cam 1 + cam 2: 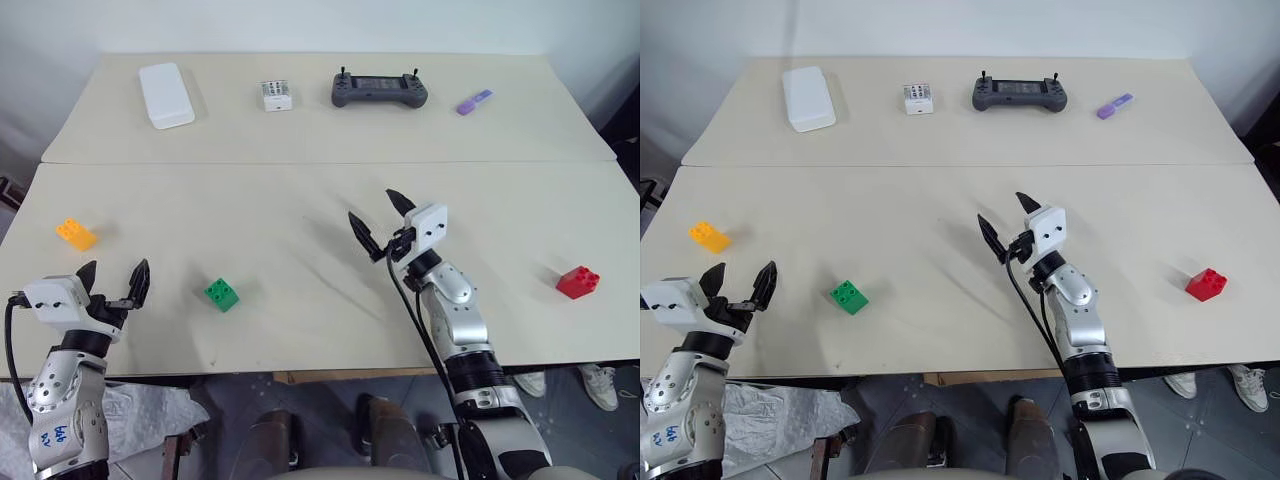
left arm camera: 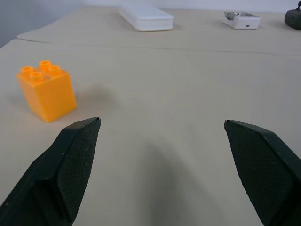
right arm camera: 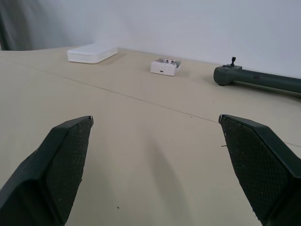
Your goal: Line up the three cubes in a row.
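Observation:
I need to next move my right gripper to the red cube and close it on the cube's opposite sides (image 1: 575, 287), leaving its studs free on top.
Three studded cubes lie spread across the near table. The yellow-orange cube (image 1: 76, 234) is at the far left, the green cube (image 1: 222, 294) left of centre near the front edge, the red cube (image 1: 578, 282) far right. My left gripper (image 1: 113, 277) hovers open at the front left, between the yellow-orange cube (image 2: 46, 89) and the green one, holding nothing. My right gripper (image 1: 380, 219) is open and empty over the middle of the table, pointing toward the far side.
On the far table lie a flat white box (image 1: 166, 94), a small white box with dark dots (image 1: 276, 95), a dark handheld controller (image 1: 380, 89) and a small purple object (image 1: 474, 102). A seam (image 1: 320, 163) separates the two tables.

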You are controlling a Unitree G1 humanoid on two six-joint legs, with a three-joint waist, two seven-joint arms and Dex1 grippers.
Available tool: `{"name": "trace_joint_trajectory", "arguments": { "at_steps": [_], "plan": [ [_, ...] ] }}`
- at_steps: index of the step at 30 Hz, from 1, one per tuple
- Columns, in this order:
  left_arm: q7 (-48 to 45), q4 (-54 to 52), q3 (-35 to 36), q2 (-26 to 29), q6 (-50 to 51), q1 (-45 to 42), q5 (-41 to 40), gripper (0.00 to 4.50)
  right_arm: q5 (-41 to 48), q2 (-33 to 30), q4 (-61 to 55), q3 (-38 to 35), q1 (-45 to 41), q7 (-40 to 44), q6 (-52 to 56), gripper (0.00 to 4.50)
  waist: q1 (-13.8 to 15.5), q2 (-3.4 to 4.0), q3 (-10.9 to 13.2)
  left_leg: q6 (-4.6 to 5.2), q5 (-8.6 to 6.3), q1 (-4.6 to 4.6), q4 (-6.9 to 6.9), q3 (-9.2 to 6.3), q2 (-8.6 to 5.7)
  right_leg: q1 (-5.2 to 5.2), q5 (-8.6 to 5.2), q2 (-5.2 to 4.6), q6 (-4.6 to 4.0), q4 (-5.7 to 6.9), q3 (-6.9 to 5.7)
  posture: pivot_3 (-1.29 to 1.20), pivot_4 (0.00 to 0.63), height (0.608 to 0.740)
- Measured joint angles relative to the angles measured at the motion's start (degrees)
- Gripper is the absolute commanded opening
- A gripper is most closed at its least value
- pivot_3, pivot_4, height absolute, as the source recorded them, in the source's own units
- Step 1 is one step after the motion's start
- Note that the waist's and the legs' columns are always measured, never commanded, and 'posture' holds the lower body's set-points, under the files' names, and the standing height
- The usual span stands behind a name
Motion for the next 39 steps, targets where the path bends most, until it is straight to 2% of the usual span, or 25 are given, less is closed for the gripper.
{"name": "trace_joint_trajectory", "arguments": {
  "at_steps": [5, 9, 11, 14, 16, 17, 20, 22, 25, 29, 35, 39],
  "plan": [
    [-0.41, 0.25, 0.65, -0.71, 0.52, -1.29, -2.63, 4.48, 0.18, 0.92, -2.28, 0.33, 0.14, -0.43, 0.54, 4.50, 0.10, 0.00, 0.00, 0.00, 0.00, 0.00, 0.01, -0.01, 0.01, 0.00, 0.00, 0.00, 0.00, 0.00, 0.00, 0.00, 0.150, 0.740],
    [-8.32, -0.81, -0.15, 0.30, 1.93, -5.98, -10.19, 4.48, 3.01, -0.42, -11.03, 0.72, 4.28, 2.15, 2.35, 4.50, 0.57, -0.02, -0.01, 0.00, 0.00, -0.05, 0.04, -0.06, -0.03, 0.00, 0.00, -0.02, -0.01, -0.01, -0.01, 0.00, 0.150, 0.740],
    [-11.31, -1.99, -1.79, 1.35, 2.42, -8.62, -11.61, 4.48, 5.55, -2.34, -17.02, 0.38, 8.06, 3.18, 4.67, 4.50, 0.70, -0.03, -0.01, 0.00, 0.00, -0.04, 0.03, -0.05, -0.06, 0.01, 0.00, -0.02, -0.01, -0.02, -0.01, 0.00, 0.150, 0.740],
    [-20.73, 3.93, -8.95, 8.76, 5.64, -20.93, -11.05, 4.48, 9.69, -10.94, -30.94, -1.21, 16.79, 5.52, 11.75, 4.50, 2.66, -0.01, 0.00, 0.03, 0.04, -0.17, 0.13, -0.08, -0.09, 0.00, 0.01, 0.01, -0.01, -0.02, -0.14, 0.00, 0.150, 0.740],
    [-29.13, 5.84, -14.18, 13.34, 6.89, -27.88, -10.60, 4.48, 12.87, -16.39, -42.79, -4.96, 23.48, 5.75, 16.54, 4.50, 2.84, 0.04, -0.04, 0.06, 0.03, -0.06, 0.04, 0.07, -0.15, 0.01, 0.03, -0.01, 0.02, -0.02, 0.01, 0.00, 0.150, 0.740],
    [-31.50, 5.81, -15.17, 14.16, 6.99, -28.43, -10.60, 4.48, 13.89, -17.64, -45.81, -6.49, 25.68, 5.64, 17.73, 4.50, 2.70, 0.11, -0.13, 0.09, 0.01, 0.05, -0.06, 0.15, -0.16, 0.04, 0.04, -0.01, 0.02, -0.05, 0.08, 0.00, 0.150, 0.740],
    [-39.71, 9.93, -21.15, 14.00, 7.34, -30.40, -9.40, 4.48, 17.15, -20.61, -53.96, -15.10, 36.49, 4.15, 22.12, 4.50, 2.20, 0.16, -0.20, 0.12, -0.04, 0.17, -0.25, 0.41, -0.23, -0.01, 0.03, 0.12, 0.02, -0.18, 0.14, 0.00, 0.150, 0.740],
    [-45.81, 16.00, -26.16, 13.18, 6.48, -33.56, -7.01, 4.48, 20.18, -19.87, -57.17, -25.80, 46.89, 3.26, 23.32, 4.50, 2.81, 0.14, -0.19, 0.09, -0.04, 0.09, -0.23, 0.52, -0.23, -0.04, 0.03, 0.24, 0.02, -0.21, 0.07, 0.00, 0.150, 0.740],
    [-51.29, 22.95, -28.94, 11.57, 4.14, -37.85, -4.32, 4.48, 20.84, -17.28, -56.09, -37.97, 58.00, 3.60, 21.58, 4.50, 3.51, 0.05, -0.22, 0.08, -0.03, 0.03, -0.12, 0.87, -0.22, 0.00, 0.05, 0.27, 0.06, -0.27, 0.08, 0.00, 0.150, 0.740],
    [-54.96, 24.11, -31.15, 8.94, 2.51, -39.37, -3.18, 4.48, 22.13, -12.42, -51.74, -44.80, 62.72, 3.76, 18.30, 4.50, 2.78, -0.08, -0.29, 0.13, -0.05, 0.26, -0.13, 0.87, -0.13, 0.02, 0.15, 0.26, 0.25, -0.29, 0.53, 0.00, 0.150, 0.740],
    [-56.56, 23.08, -31.88, 7.36, 2.49, -39.23, -2.84, 4.48, 18.41, -9.11, -45.54, -44.12, 64.10, 2.29, 15.88, 4.50, 1.83, -0.08, -0.29, 0.15, -0.06, 0.51, -0.17, 1.05, 0.19, 0.03, 0.16, 0.22, 0.24, -0.17, 0.80, 0.00, 0.150, 0.740],
    [-55.76, 20.84, -31.80, 6.71, 2.60, -38.98, -2.78, 4.48, 19.61, -12.53, -49.97, -41.38, 59.92, -3.20, 24.48, 4.50, 1.59, -0.06, -0.30, 0.15, -0.06, 0.54, -0.15, 1.04, 0.18, 0.02, 0.17, 0.12, 0.22, -0.11, 0.81, 0.00, 0.150, 0.740]
  ]
}}
